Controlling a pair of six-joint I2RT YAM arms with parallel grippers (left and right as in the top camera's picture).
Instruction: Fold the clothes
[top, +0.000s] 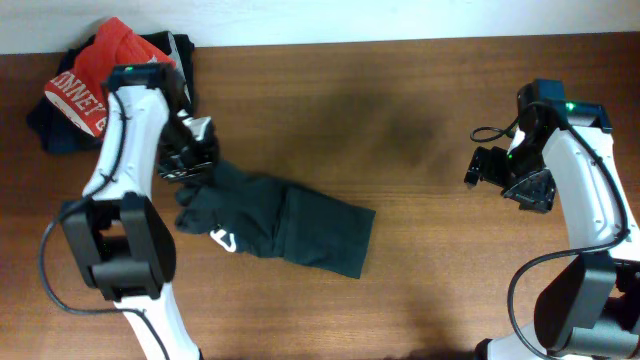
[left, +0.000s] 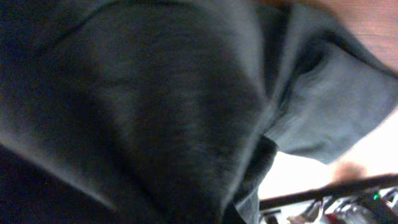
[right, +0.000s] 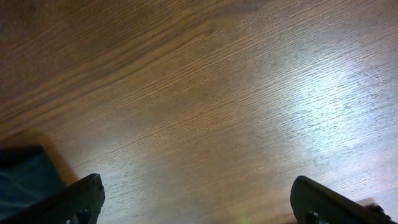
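I need to carry the held end of the T-shirt over with my left gripper and release it on top of the shirt's flat end (left: 339, 153).
The clothes, a dark charcoal T-shirt (top: 290, 225), lie bunched in a long strip on the wooden table, left of centre. A bit of white print (top: 225, 240) shows near its left end. My left gripper (top: 190, 165) is holding that left end up, shut on the T-shirt. Grey-black fabric (left: 155, 112) fills the left wrist view and hides the fingers. My right gripper (top: 482, 168) hovers far to the right, well apart from the shirt. It is open, and only bare wood shows between its fingertips (right: 84, 196).
A heap of other garments sits at the back left corner: a red shirt with white lettering (top: 95, 70) on top of dark pieces (top: 55, 130). The table's far edge (top: 400, 38) runs along the top. Both arm bases stand at the front.
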